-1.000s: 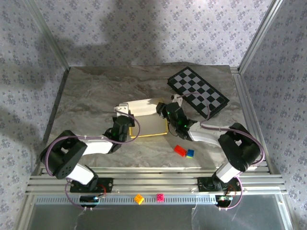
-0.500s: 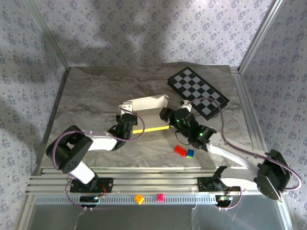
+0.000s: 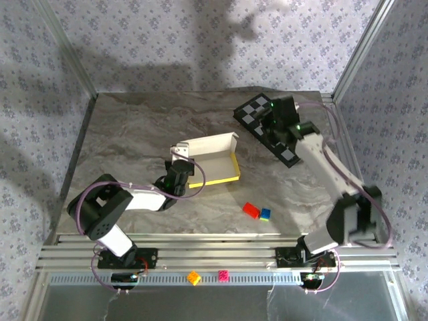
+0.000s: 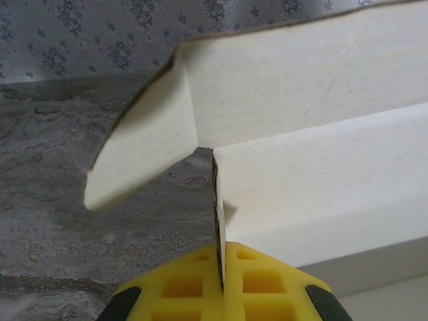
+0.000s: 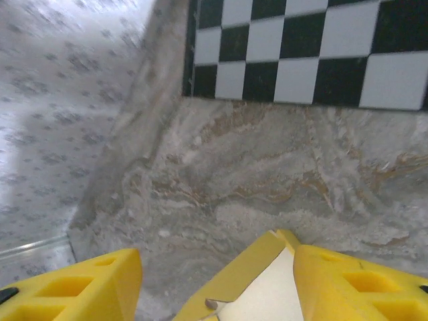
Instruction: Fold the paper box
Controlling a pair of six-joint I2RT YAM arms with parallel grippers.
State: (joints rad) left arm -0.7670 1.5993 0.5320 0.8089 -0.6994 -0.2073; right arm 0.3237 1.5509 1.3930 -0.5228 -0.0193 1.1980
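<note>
The back side of the box leans open with its end flap splayed, so my right gripper will take the box's back corner [image 3: 231, 152] from behind while my left gripper steadies the box.
The paper box [image 3: 212, 155] lies mid-table as a shallow tray with a white inside and a yellow front wall. My left gripper [image 3: 179, 172] is at its left end. In the left wrist view that gripper [image 4: 221, 253] is shut on the thin edge of a white cardboard wall [image 4: 314, 187], and a rounded flap [image 4: 144, 150] sticks out to the left. My right gripper [image 3: 269, 122] is raised over the back right, away from the box. In the right wrist view it [image 5: 217, 267] stands open, holding nothing, with a corner of the box [image 5: 251, 284] far below between its fingers.
A black-and-grey checkerboard mat [image 3: 294, 152] lies at the back right, under the right arm, and crosses the top of the right wrist view [image 5: 301, 53]. A red brick [image 3: 251, 210] and a blue brick [image 3: 265, 214] sit right of centre near the front. Orange [image 3: 194, 277] and pink [image 3: 223, 275] bricks rest on the front rail.
My right gripper opened, left the box's right end and swung up and back over the checkerboard mat. The box's walls now stand raised. The left gripper kept its grip.
</note>
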